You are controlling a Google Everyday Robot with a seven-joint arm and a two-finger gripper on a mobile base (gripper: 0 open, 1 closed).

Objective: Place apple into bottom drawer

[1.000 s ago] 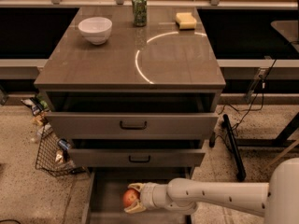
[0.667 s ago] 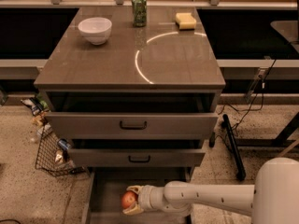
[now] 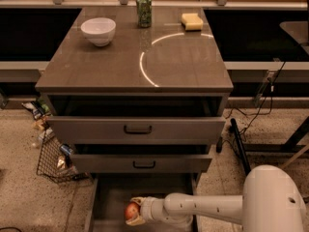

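The apple will go down from my gripper onto the bottom drawer's flat inside (image 3: 130, 212), toward the side of the wire basket.
The red-orange apple (image 3: 132, 210) is held in my gripper (image 3: 135, 211) inside the open bottom drawer (image 3: 111, 197), low over its flat floor. The gripper's pale fingers are closed above and below the apple. My white arm (image 3: 203, 208) reaches in from the lower right. The bottom drawer is pulled out below two wider drawers with dark handles.
On the cabinet top (image 3: 120, 66) stand a white bowl (image 3: 98, 30), a green can (image 3: 144, 9) and a yellow sponge (image 3: 192, 21). The top drawer (image 3: 137, 128) and middle drawer (image 3: 144, 164) stand partly open above. A wire basket (image 3: 53, 158) sits on the floor at left; cables lie at right.
The gripper with the apple has sunk a little lower into the bottom drawer and shifted slightly left. The arm has moved down with it.
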